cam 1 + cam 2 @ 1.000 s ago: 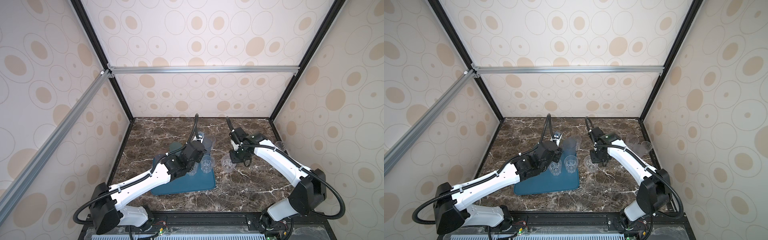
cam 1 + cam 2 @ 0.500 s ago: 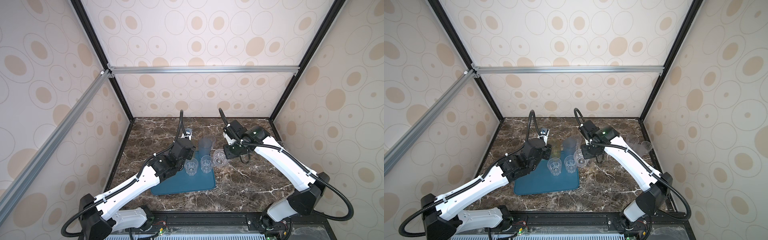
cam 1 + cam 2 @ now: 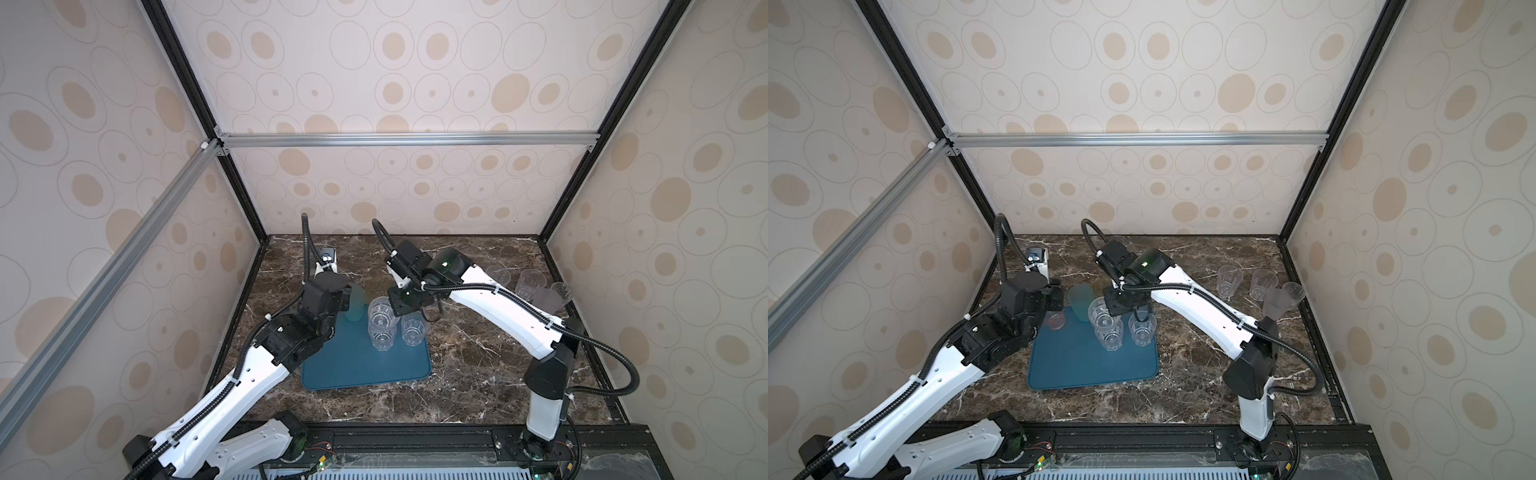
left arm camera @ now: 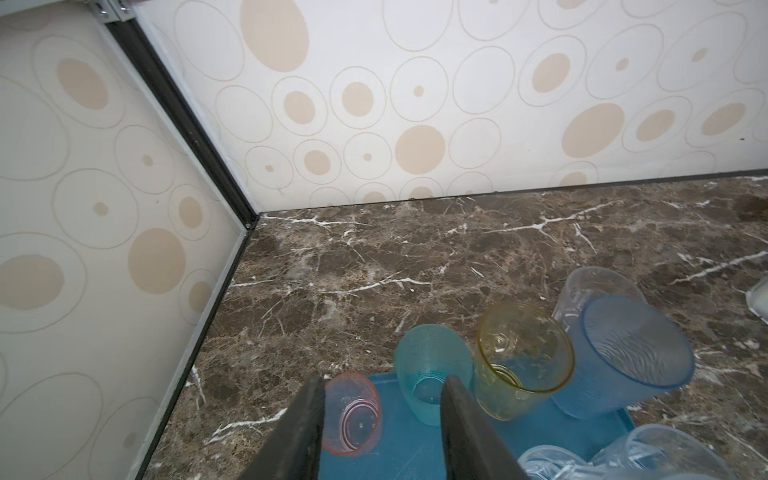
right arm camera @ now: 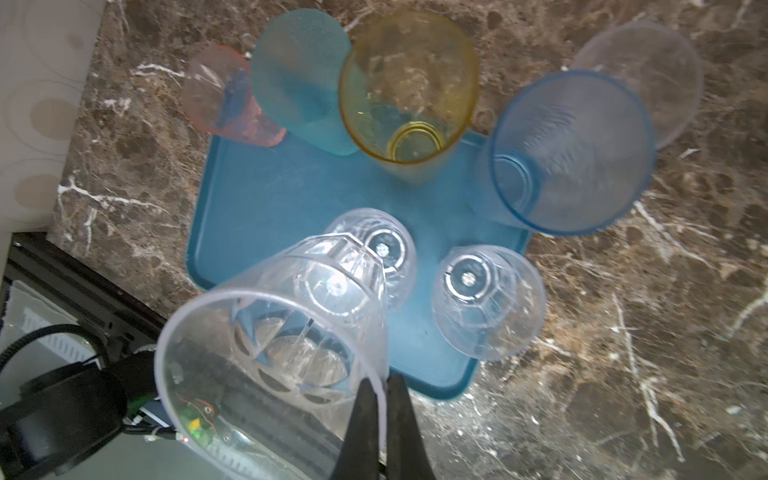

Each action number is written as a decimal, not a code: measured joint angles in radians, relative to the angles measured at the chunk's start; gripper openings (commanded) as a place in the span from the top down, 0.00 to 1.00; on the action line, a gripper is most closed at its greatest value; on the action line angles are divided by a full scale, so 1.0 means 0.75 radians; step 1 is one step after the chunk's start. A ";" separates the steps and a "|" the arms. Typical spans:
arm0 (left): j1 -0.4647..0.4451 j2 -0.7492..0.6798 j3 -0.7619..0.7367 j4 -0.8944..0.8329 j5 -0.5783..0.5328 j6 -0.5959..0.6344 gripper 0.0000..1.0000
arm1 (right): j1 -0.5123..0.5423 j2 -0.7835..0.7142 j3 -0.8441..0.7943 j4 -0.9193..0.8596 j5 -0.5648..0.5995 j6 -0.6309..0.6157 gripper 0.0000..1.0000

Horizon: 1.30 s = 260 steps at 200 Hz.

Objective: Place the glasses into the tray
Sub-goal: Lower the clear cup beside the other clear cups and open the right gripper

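Next, I set the clear faceted glass down on bare tray (image 3: 353, 341) (image 5: 302, 217) in front of the teal glass with my right gripper. The faceted glass is now held above the tray.
The teal-blue tray (image 3: 365, 365) (image 3: 1079, 365) (image 5: 266, 199) lies on the marble table. My right gripper (image 5: 384, 382) is shut on the rim of a clear faceted glass (image 5: 282, 324) (image 3: 380, 311), held above the tray over two clear glasses (image 5: 386, 249) (image 5: 486, 299) standing there. My left gripper (image 4: 382, 415) is open at the tray's far left corner. A pink glass (image 4: 353, 415) (image 3: 1054, 320) stands beyond its fingers, clear of them. Teal (image 4: 432, 365), yellow (image 4: 523, 357) and blue (image 4: 631, 357) glasses line the tray's far edge.
Three clear glasses (image 3: 498, 276) (image 3: 530, 286) (image 3: 561, 291) and a greyish one (image 3: 544, 299) stand at the table's back right, near the wall. Another clear glass (image 5: 648, 75) stands just beyond the blue one. The enclosure walls close in the table on three sides.
My right gripper has carried the clear glass leftward from the table onto the space above the tray. My left gripper has drawn back left to the tray's far left corner.
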 measured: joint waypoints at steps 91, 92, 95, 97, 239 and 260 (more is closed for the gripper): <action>0.080 -0.086 -0.083 -0.030 0.008 -0.021 0.55 | 0.151 0.481 0.433 0.038 0.017 0.000 1.00; 0.080 -0.086 -0.084 -0.030 0.009 -0.021 0.55 | 0.153 0.486 0.436 0.038 0.018 -0.003 1.00; 0.081 -0.086 -0.086 -0.030 0.011 -0.022 0.55 | 0.154 0.492 0.441 0.037 0.020 -0.006 1.00; 0.082 -0.086 -0.087 -0.031 0.011 -0.022 0.55 | 0.155 0.498 0.443 0.038 0.021 -0.007 1.00; 0.112 -0.067 -0.166 -0.050 0.048 -0.045 0.55 | 0.151 0.624 0.476 0.026 0.079 -0.090 1.00; 0.113 -0.057 -0.167 -0.049 0.052 -0.045 0.56 | 0.144 0.640 0.476 0.025 0.088 -0.099 1.00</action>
